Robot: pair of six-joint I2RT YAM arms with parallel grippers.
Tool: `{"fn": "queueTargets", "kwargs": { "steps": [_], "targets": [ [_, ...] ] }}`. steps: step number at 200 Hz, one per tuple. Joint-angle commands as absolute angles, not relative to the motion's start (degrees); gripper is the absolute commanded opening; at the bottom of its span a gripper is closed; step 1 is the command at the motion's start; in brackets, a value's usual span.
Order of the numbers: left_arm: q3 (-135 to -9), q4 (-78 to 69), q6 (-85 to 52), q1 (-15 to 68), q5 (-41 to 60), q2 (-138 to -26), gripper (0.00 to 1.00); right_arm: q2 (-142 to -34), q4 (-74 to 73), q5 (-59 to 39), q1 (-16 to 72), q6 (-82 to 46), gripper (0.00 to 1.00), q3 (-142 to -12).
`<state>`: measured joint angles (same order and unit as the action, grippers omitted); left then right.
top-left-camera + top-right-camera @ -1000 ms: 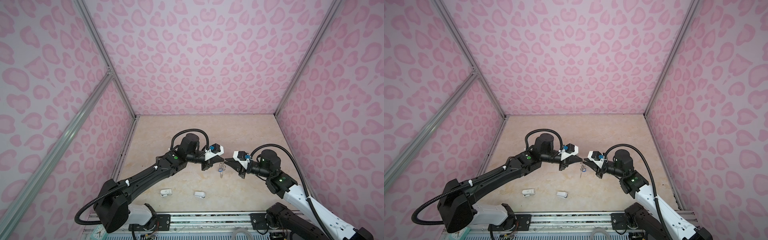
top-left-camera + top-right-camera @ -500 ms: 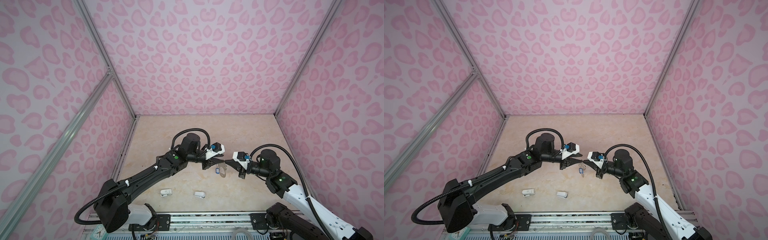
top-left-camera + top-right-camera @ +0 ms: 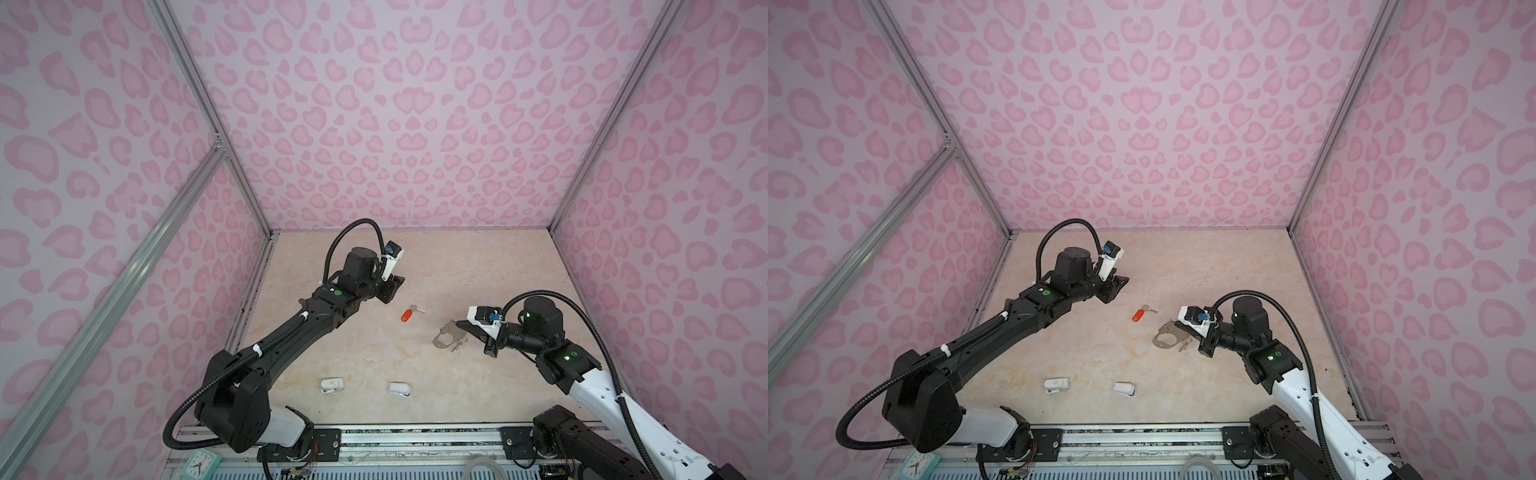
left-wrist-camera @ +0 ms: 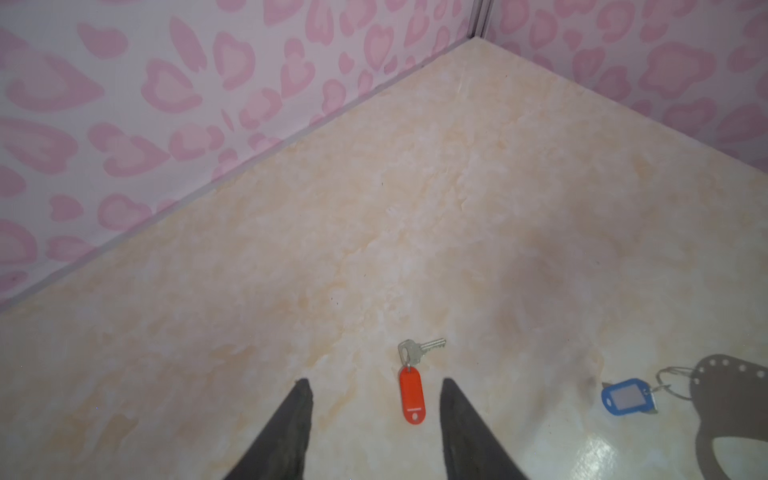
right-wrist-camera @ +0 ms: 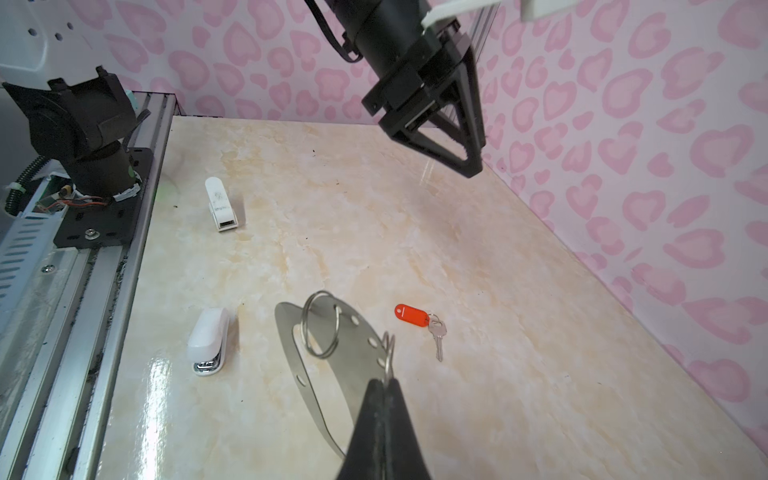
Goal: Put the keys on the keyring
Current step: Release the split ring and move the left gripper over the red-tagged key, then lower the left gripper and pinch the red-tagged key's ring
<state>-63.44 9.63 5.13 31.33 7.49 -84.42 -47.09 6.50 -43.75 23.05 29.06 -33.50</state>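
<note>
The thin wire ring (image 3: 411,308) (image 4: 401,354) of the red-tagged key will be held by my left gripper, which will close on it between the key's head and the red tag.
The red-tagged key (image 3: 408,313) (image 3: 1139,313) lies flat on the table. My left gripper (image 3: 395,286) (image 4: 376,382) hangs open above and behind it, empty. In the left wrist view the red tag (image 4: 412,395) shows between the fingertips, far below them. My right gripper (image 3: 459,328) (image 5: 384,380) is shut on the keyring (image 3: 446,336) (image 5: 332,345), pinching its holed edge beside a wire ring. The blue-tagged key (image 4: 627,395) hangs from a ring on the keyring (image 4: 731,395). A second, larger loose ring sits on the plate.
Two small white plastic objects (image 3: 332,384) (image 3: 400,388) lie near the front edge, seen also as white plastic objects (image 5: 222,203) (image 5: 208,336). Pink patterned walls close the back and both sides. An aluminium rail (image 3: 415,432) runs along the front.
My left gripper has opened and drawn back to the left, away from the keyring. The right gripper has held the keyring in about the same place. The red-tagged key now shows on the table.
</note>
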Motion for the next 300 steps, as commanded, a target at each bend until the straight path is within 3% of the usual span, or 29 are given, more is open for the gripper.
{"fn": "queueTargets", "kwargs": {
  "steps": [1, 65, 95, 122, 193, 198, 217, 300],
  "targets": [
    [-64.4, 13.5, 0.1, 31.0, 5.8, -88.1, 0.50, -47.0, 6.4, -45.3, 22.2, 29.8, 0.00, -33.1],
    [-64.9, 7.2, -2.1, 31.4, 6.7, -99.4, 0.43, -47.7, 7.2, -46.7, 21.5, 30.6, 0.00, -34.0],
    [-64.4, 4.3, -1.4, 32.9, 6.7, -101.6, 0.45, -47.9, 6.7, -47.2, 21.6, 30.8, 0.00, -33.9],
    [-63.1, 0.9, -1.0, 33.6, 8.3, -102.4, 0.40, -48.2, 5.7, -47.5, 21.5, 30.4, 0.00, -33.7],
    [-65.9, 2.3, -1.1, 35.8, 6.5, -108.1, 0.37, -49.3, 7.3, -47.1, 21.5, 31.7, 0.00, -34.8],
    [-66.2, 2.5, -1.2, 35.8, 6.6, -108.3, 0.33, -49.3, 7.4, -47.1, 21.5, 31.6, 0.00, -34.9],
    [-67.2, 3.5, -1.5, 36.1, 5.0, -109.4, 0.31, -49.5, 7.7, -47.1, 21.5, 31.8, 0.00, -35.0],
    [-67.1, 4.9, -2.0, 36.4, 4.8, -111.0, 0.30, -50.3, 8.0, -47.2, 21.5, 32.0, 0.00, -35.2]
  ]
}}
